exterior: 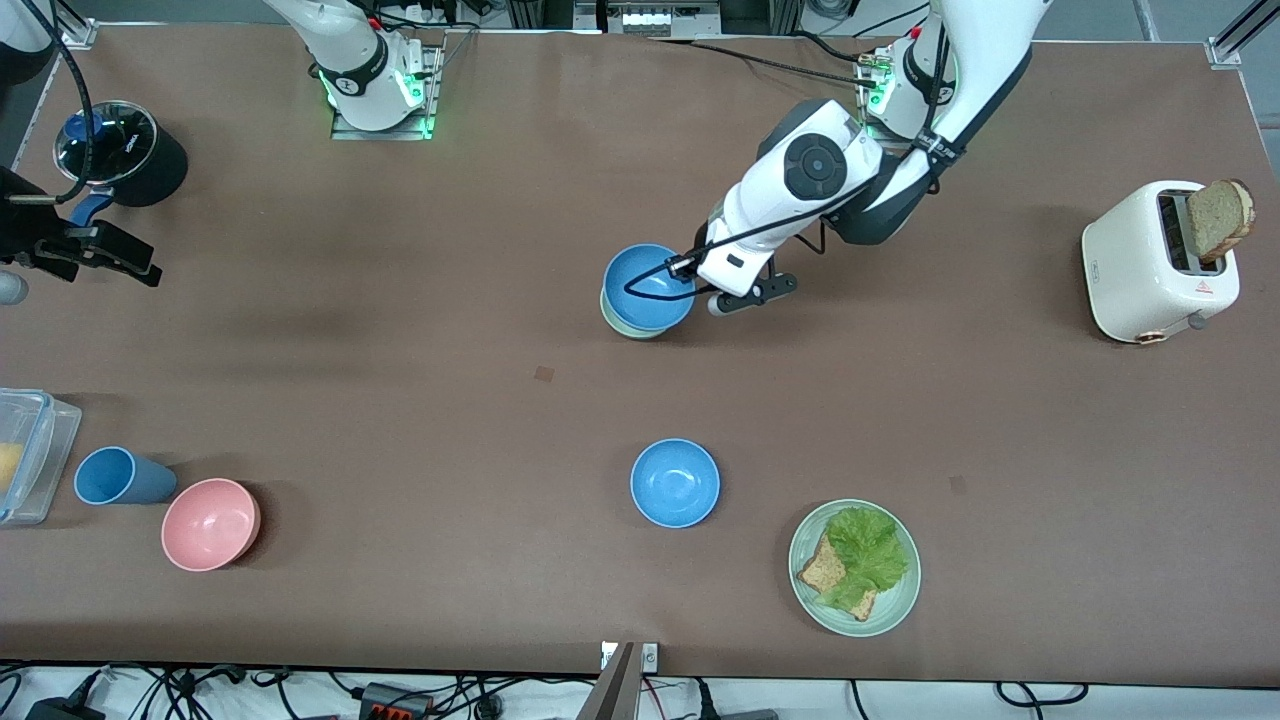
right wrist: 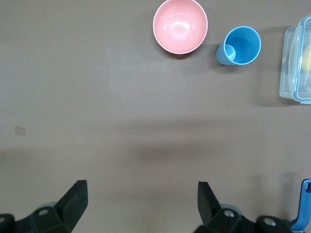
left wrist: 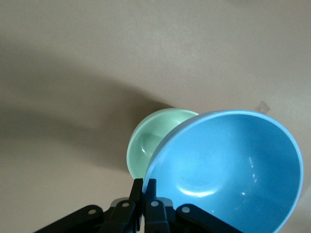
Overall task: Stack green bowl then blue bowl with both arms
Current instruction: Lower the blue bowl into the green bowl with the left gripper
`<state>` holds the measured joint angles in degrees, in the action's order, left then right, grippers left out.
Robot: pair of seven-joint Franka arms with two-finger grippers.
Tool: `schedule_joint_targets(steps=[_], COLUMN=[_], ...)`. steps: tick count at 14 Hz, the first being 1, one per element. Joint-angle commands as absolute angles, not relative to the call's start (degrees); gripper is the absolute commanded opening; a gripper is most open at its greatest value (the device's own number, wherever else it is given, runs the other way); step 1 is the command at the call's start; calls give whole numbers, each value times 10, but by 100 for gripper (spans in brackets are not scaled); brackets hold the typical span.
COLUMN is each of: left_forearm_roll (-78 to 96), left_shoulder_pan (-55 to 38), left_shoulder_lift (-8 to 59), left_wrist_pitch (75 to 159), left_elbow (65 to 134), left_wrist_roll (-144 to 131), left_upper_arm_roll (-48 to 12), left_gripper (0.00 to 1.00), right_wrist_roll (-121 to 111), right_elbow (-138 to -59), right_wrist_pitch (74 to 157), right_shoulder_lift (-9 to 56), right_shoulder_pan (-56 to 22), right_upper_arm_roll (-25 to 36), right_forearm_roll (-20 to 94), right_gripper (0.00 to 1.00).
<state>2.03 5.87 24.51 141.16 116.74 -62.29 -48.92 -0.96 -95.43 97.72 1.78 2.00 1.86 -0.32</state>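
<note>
Next, my left gripper lets go of the sky-blue bowl inside the mint-green bowl (exterior: 641, 299) (left wrist: 167, 146), nested down within that bowl's rim.
Mid-table, my left gripper (left wrist: 145, 187) is shut on the rim of a sky-blue bowl (left wrist: 228, 165), which it holds tilted over the mint-green bowl (left wrist: 150, 141). From the front, that blue bowl (exterior: 650, 285) covers most of the green bowl (exterior: 622, 322), whose rim peeks out beneath it; the left gripper (exterior: 700, 280) is at the blue bowl's edge. I cannot tell whether the two bowls touch. A second blue bowl (exterior: 675, 483) sits alone, nearer the front camera. My right gripper (right wrist: 142, 191) waits open and empty over the right arm's end of the table (exterior: 100, 250).
A pink bowl (exterior: 210, 523), a blue cup (exterior: 115, 476) and a clear container (exterior: 30, 450) sit at the right arm's end. A pale green plate (exterior: 895, 600) holds lettuce and toast. A white toaster (exterior: 1160, 260) stands at the left arm's end, a black pot (exterior: 120, 150) near the right arm's base.
</note>
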Motion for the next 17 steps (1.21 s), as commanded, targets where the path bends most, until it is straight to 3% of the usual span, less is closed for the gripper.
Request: schedule_joint_targets(steps=[1, 17], left_forearm_roll=[3, -144], left_shoulder_pan=[54, 33], left_shoulder_lift=[234, 294], left_wrist_pitch=[1433, 1469], left_elbow=[1185, 1192], left_wrist_roll=[-635, -714], left_upper_arm_roll=[-484, -471], left_gripper=[0, 0], right_wrist_roll=[-19, -19], right_elbow=[-959, -962], right_wrist_pitch=[976, 978], right_shoulder_lift=[8, 7], right_shoulder_pan=[22, 21], right_upper_arm_roll=[18, 18], right_forearm_roll=[-9, -9], right_gripper=[100, 100])
